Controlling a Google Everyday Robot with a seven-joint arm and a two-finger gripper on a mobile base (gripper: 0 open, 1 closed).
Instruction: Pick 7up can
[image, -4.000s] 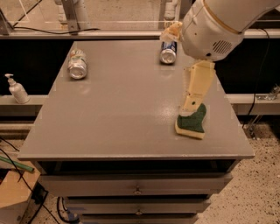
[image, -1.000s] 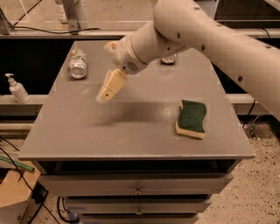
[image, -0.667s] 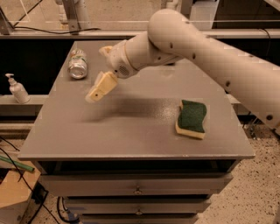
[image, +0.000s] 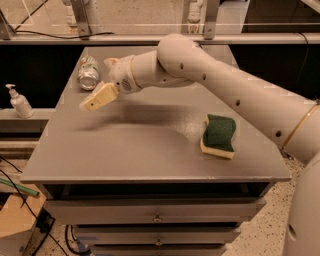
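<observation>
The 7up can's body (image: 89, 71) at the back corner of the grey table is next, and my gripper should go there and close on it.
The 7up can (image: 89, 73) lies on its side at the back left of the grey table (image: 150, 150), its shiny metal end turned toward the camera. My gripper (image: 98, 98) hangs over the table just in front of the can and slightly to its right, a short gap away and not touching it. The pale arm reaches in from the right across the back of the table.
A green and yellow sponge (image: 219, 136) lies on the right side of the table. A soap dispenser bottle (image: 19, 102) stands on a lower ledge off the table's left edge. A railing with posts runs behind the table. Drawers sit below the front edge.
The gripper has moved left and toward the back of the table, from the right side to just in front of the can. The can and the sponge have not moved.
</observation>
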